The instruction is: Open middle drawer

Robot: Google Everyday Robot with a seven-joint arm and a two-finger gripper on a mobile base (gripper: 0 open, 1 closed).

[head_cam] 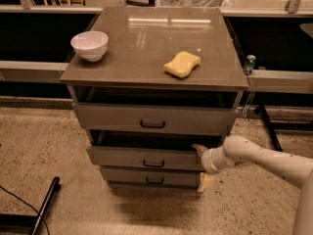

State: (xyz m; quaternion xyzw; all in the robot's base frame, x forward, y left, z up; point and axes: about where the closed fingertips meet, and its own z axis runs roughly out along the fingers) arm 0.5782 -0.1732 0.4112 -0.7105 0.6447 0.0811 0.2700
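Observation:
My open gripper is at the very end of the middle drawer's front. I will move inward and grab the front's top edge [187,150] before I pull further.
The middle drawer [127,156] is the grey front with a small dark handle [153,163] between the taller top drawer [117,117] and the short bottom drawer [127,176]. It stands slightly pulled out, with a dark gap above it. My gripper [201,165] is at the right end of the middle drawer's front. It is open, with one yellowish finger [198,149] at the front's top edge and the other [206,182] down beside the bottom drawer. The white arm [264,160] reaches in from the right.
The top drawer is also slightly out under the brown cabinet top [146,38], which bears a white bowl [90,45] and a yellow sponge [182,64]. A dark pole [45,204] lies on the speckled floor at the lower left. Dark shelving runs behind.

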